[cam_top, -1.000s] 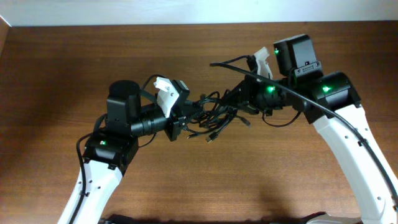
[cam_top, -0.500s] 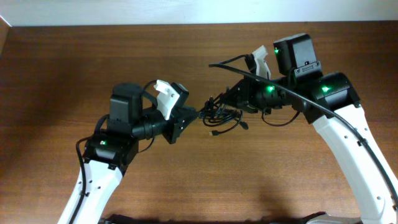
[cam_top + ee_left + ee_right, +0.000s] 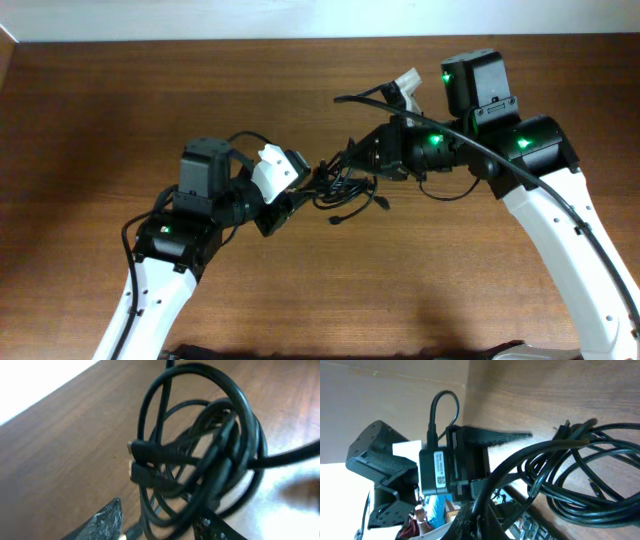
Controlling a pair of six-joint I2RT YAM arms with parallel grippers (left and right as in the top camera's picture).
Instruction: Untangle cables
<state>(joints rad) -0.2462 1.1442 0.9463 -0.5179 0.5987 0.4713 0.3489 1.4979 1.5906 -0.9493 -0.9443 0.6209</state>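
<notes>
My right gripper's cord is caught among loose loops, so my left gripper will close on the loops' lower end (image 3: 175, 522) before my right gripper lets go of the cord to take a new grip.
The cables (image 3: 345, 185) are a knotted bundle of thin black cords, held off the table between my two grippers. In the left wrist view the cables (image 3: 200, 460) fill the frame as stacked loops, with two plug ends (image 3: 137, 460) at their left. My left gripper (image 3: 298, 190) is at the bundle's left end. Its fingers (image 3: 105, 522) stand apart with strands running between them. My right gripper (image 3: 352, 160) is at the bundle's upper right. In the right wrist view the right gripper (image 3: 477, 520) is shut on one cord, and the loops (image 3: 580, 470) hang to the right.
Brown wooden table (image 3: 90, 120) with a white wall strip along the far edge (image 3: 200, 20). A thick black arm wire (image 3: 470, 150) arcs over the right arm. The left arm's camera body (image 3: 440, 470) faces the right wrist camera at close range.
The bundle has been drawn tighter and a little to the left. The left wrist has rolled and dropped slightly. The right wrist has turned and reached further left.
</notes>
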